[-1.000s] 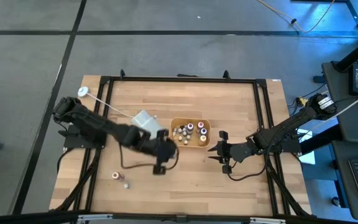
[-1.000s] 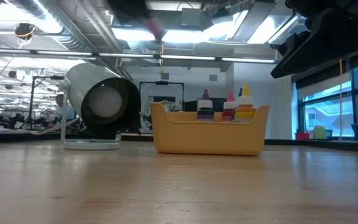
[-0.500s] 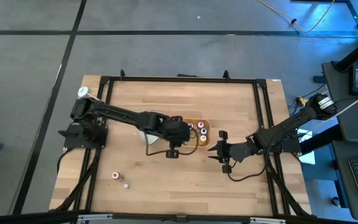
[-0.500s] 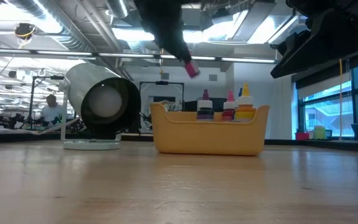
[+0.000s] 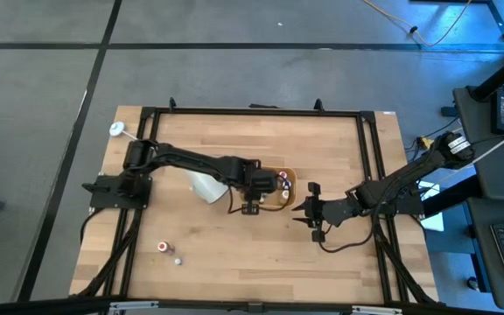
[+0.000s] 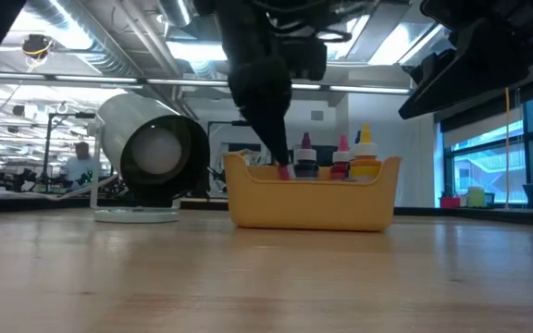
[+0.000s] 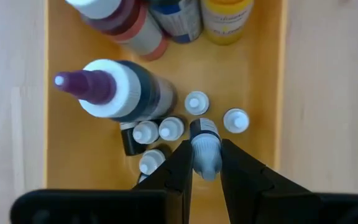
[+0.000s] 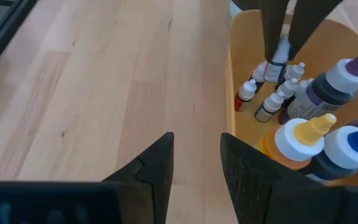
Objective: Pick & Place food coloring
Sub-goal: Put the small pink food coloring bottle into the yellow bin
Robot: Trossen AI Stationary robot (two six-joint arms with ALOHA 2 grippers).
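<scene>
I need to release the tiny bottle, which hangs over the tray now, from my left gripper next to the other tiny bottles in the yellow-orange tray's front corner (image 5: 252, 194) (image 7: 205, 160).
A yellow-orange tray (image 5: 289, 203) stands mid-table, holding several large bottles and several tiny food coloring bottles (image 7: 171, 128). My left gripper (image 7: 205, 167) hangs over the tray's left part, shut on one tiny pale bottle with a dark band (image 7: 205, 142). It shows too in the right wrist view as a tiny bottle (image 8: 279, 55) above the others. A larger bottle and one more tiny bottle (image 5: 162, 248) are on the table near the front left. My right gripper (image 8: 196, 163) waits right of the tray, open, with nothing between its fingers. My left gripper pinches the tiny bottle's white cap between its two fingertips. The fingers (image 8: 271, 25) come steeply from above, slanting toward the table's right. The bottle's dark-banded end (image 7: 204, 128) points down into the tray, just above the small bottles standing there.
A large white lamp stands left of the tray, its dark mouth (image 6: 160, 153) facing the low camera. Bare wood stretches in front of the tray. A black frame (image 5: 234, 110) runs round the table's edges.
My left gripper has swung from the table's near-left area toward the right and far side, sinking and tipping steeper, carrying the tiny bottle. It now hangs inside the tray's rim, over the small bottles.
</scene>
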